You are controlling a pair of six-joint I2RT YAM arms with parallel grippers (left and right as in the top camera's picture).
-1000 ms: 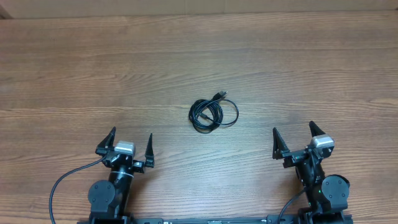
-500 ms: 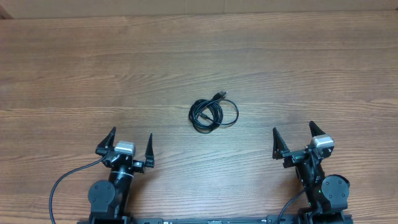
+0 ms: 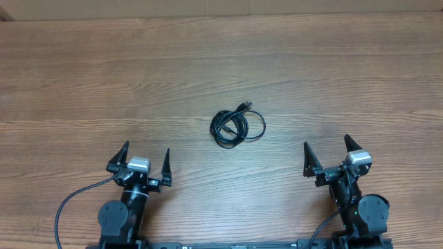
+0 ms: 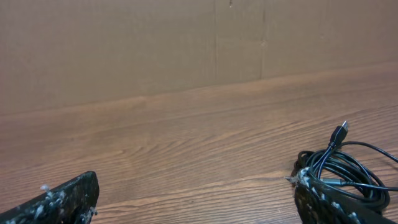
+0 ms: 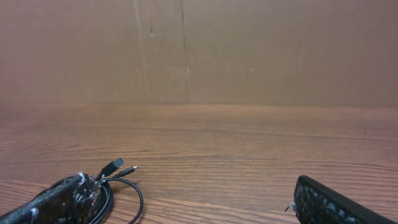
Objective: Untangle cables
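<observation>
The fingers of my left gripper will close across the middle of the coil [image 3: 232, 127] [image 4: 341, 178] of black cables and bunch its parts together near the plug end of the cables.
A small tangled coil of thin black cables [image 3: 237, 126] lies on the wooden table near its middle, with a plug end pointing up and right. It also shows at the right in the left wrist view [image 4: 346, 170] and at the lower left in the right wrist view [image 5: 115, 186]. My left gripper [image 3: 144, 158] is open and empty at the front left, well short of the coil. My right gripper [image 3: 327, 151] is open and empty at the front right, also apart from the coil.
The wooden table [image 3: 104, 83] spreads all round the coil. A brown cardboard wall [image 4: 124, 50] stands along the far edge. Thick black arm wires [image 3: 69, 200] loop by the arm bases at the front.
</observation>
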